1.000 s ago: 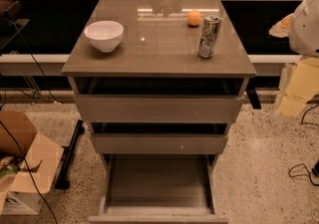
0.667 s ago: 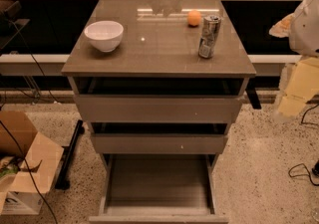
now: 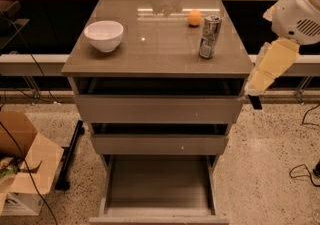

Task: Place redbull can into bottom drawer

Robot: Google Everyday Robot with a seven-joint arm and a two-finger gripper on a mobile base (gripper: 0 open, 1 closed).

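I should next move my gripper to the upper part (image 3: 211,29) of the redbull can, which is in front of the orange ball, and close it there.
The redbull can (image 3: 210,36) stands upright on the right side of the cabinet top (image 3: 155,54), just in front of a small orange ball (image 3: 195,17). The bottom drawer (image 3: 159,184) is pulled open, and its flat floor is bare. The two drawers above it are slightly ajar. My arm comes down from the upper right as a white joint (image 3: 299,11) and a cream gripper. My gripper (image 3: 254,101) is the cream part under the white joint, just past the cabinet top's right edge, right of the can. It holds nothing that I can see.
A white bowl (image 3: 104,35) sits on the left of the cabinet top. An open cardboard box (image 3: 22,169) stands on the floor at the lower left, with cables and a dark stand leg (image 3: 70,156) beside it. A cable (image 3: 302,171) lies on the floor at the right.
The arm's cream gripper has swung left, toward the cabinet's right front corner. The can, ball, bowl and drawers have not moved.
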